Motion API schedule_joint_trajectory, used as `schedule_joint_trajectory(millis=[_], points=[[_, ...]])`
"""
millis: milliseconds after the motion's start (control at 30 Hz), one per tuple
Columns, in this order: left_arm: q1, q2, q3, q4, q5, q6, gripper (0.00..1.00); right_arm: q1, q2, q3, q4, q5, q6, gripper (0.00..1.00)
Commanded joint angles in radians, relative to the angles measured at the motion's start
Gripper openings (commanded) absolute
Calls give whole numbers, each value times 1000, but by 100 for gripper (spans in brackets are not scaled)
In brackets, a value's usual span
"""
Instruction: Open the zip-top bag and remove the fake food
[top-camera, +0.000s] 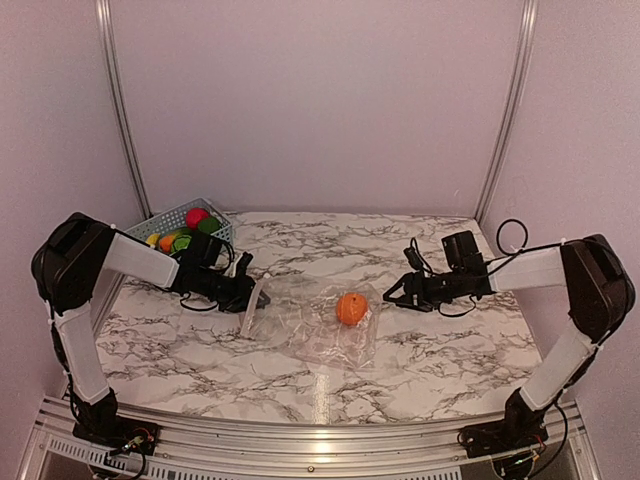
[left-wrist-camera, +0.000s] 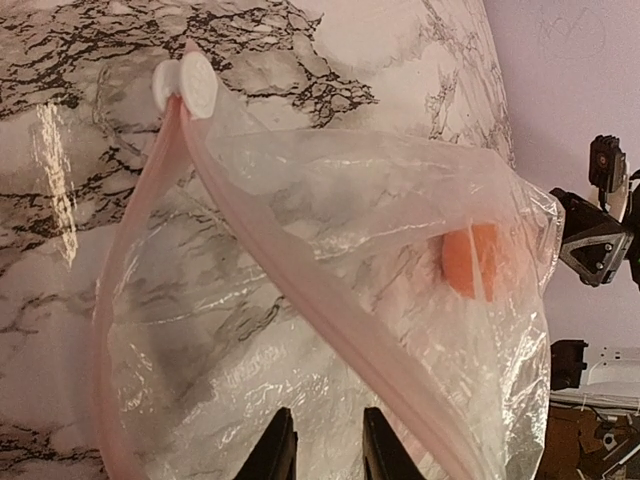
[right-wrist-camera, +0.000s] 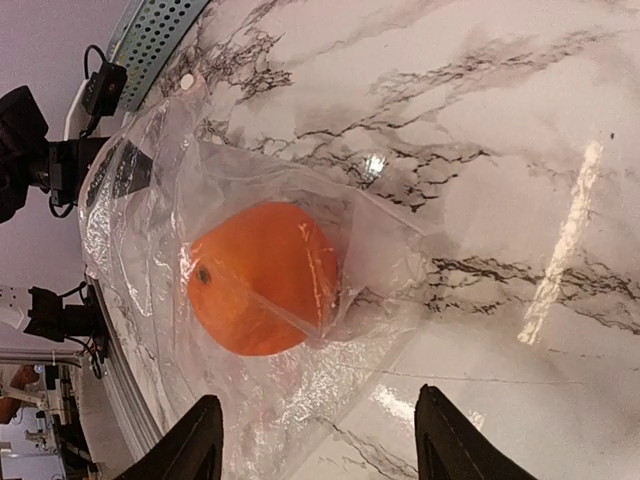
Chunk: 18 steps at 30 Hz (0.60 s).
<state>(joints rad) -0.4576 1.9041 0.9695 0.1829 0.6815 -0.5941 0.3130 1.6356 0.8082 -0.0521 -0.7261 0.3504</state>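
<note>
I see the orange deep by the bag's loose closed end, so next I pinch that end's back corner (top-camera: 373, 287) with my right gripper while my left gripper reaches through the bag's opening.
The clear zip-top bag (top-camera: 300, 322) lies flat on the marble table's middle, with its pink zip strip (top-camera: 250, 312) and white slider (left-wrist-camera: 190, 85) at the left end. Its mouth gapes in the left wrist view (left-wrist-camera: 300, 250). One orange (top-camera: 350, 308) of the fake food sits inside near the right end, also shown in the right wrist view (right-wrist-camera: 260, 275). My left gripper (top-camera: 248, 291) is at the zip edge, jaws slightly apart over the plastic (left-wrist-camera: 325, 440). My right gripper (top-camera: 392, 293) is wide open and empty just right of the bag (right-wrist-camera: 320, 440).
A blue lattice basket (top-camera: 172, 220) at the back left holds red, green, orange and yellow fake food (top-camera: 185, 232). Metal posts stand at the back corners. An aluminium rail runs along the table's near edge (top-camera: 310, 440).
</note>
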Motion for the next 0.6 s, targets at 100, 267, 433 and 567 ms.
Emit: schedule_joint_trajectory(millis=[100, 267, 433, 567], points=[[2, 40, 37, -18, 32, 42, 25, -49, 84, 46, 38, -23, 26, 63], [0, 51, 40, -12, 41, 42, 26, -44, 168, 92, 130, -86, 51, 67], [-5, 67, 57, 4, 42, 30, 29, -4, 239, 134, 150, -111, 47, 63], [-20, 94, 89, 28, 47, 9, 31, 24, 315, 159, 176, -121, 58, 50]])
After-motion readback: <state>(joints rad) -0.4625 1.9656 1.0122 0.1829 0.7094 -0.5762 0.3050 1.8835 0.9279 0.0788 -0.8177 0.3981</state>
